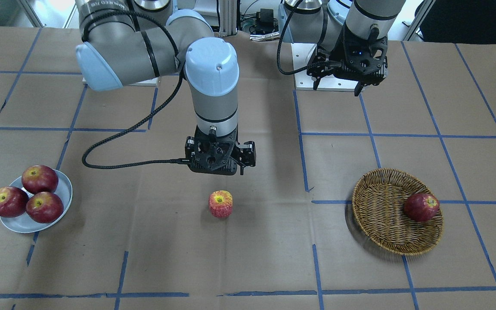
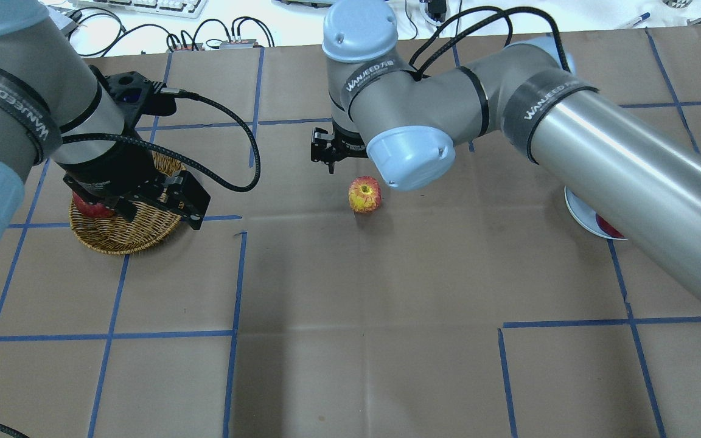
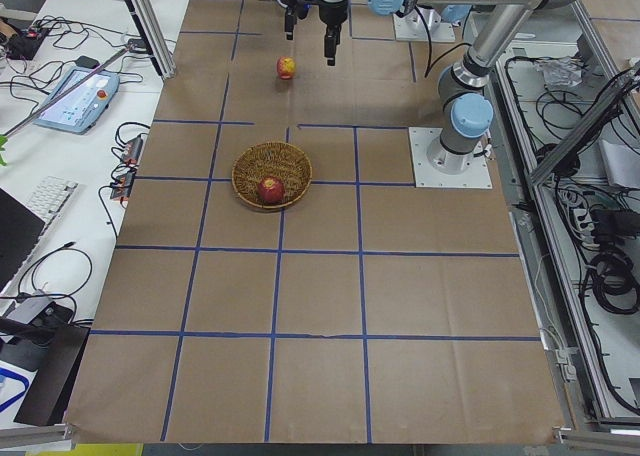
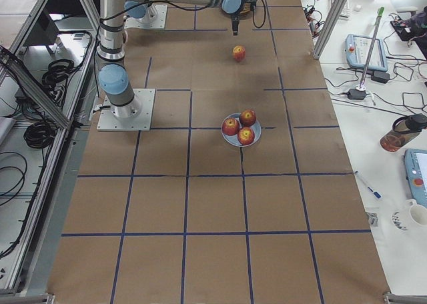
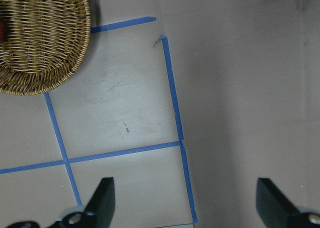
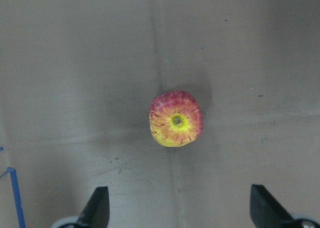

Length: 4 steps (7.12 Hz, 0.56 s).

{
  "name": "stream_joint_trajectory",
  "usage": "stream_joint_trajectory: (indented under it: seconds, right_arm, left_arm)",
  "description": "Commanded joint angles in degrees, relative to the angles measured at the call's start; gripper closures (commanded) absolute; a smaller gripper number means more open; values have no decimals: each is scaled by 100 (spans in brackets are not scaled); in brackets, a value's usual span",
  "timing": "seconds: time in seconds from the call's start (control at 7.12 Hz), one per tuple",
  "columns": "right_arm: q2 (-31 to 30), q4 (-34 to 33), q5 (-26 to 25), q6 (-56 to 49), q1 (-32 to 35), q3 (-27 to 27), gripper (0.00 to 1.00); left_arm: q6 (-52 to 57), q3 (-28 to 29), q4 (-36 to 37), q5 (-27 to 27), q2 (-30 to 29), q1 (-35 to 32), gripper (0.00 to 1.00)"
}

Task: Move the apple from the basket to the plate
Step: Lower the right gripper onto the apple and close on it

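Observation:
The apple stands on the bare table between plate and basket, and my right gripper should next close on the sides of the pale pinkish-red apple (image 1: 221,204) (image 6: 176,119).
The pale pinkish-red apple (image 1: 221,204) with a yellow stem patch stands on the bare table at centre, outside the basket and the plate. It also shows in the overhead view (image 2: 364,194) and the right wrist view (image 6: 176,119). My right gripper (image 1: 218,168) hangs open and empty above it, slightly toward the robot's side. The wicker basket (image 1: 377,224) holds one dark red apple (image 1: 421,207). My left gripper (image 1: 337,88) is open and empty, raised beside the basket (image 2: 125,240) on the robot's side. The grey-blue plate (image 1: 65,189) carries three dark red apples.
The table is brown paper with blue tape lines. The plate's apples (image 1: 40,178) fill most of it. The right arm's black cable (image 1: 114,148) loops above the table between the plate and the gripper. The arms' base plates (image 1: 317,82) are at the table's back.

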Motion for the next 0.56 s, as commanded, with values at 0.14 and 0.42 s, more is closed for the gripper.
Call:
stream_joint_trajectory:
  seconds: [0.14,0.42]
  right_arm:
    - [271,-1342,-48,-41,-35,708,0]
    - [648,-1621,-31,-50,-43,690,0]
  left_arm:
    - [-31,5,3,-7,-6,14,1]
    - [-31,13,3,-16,-32,14,1]
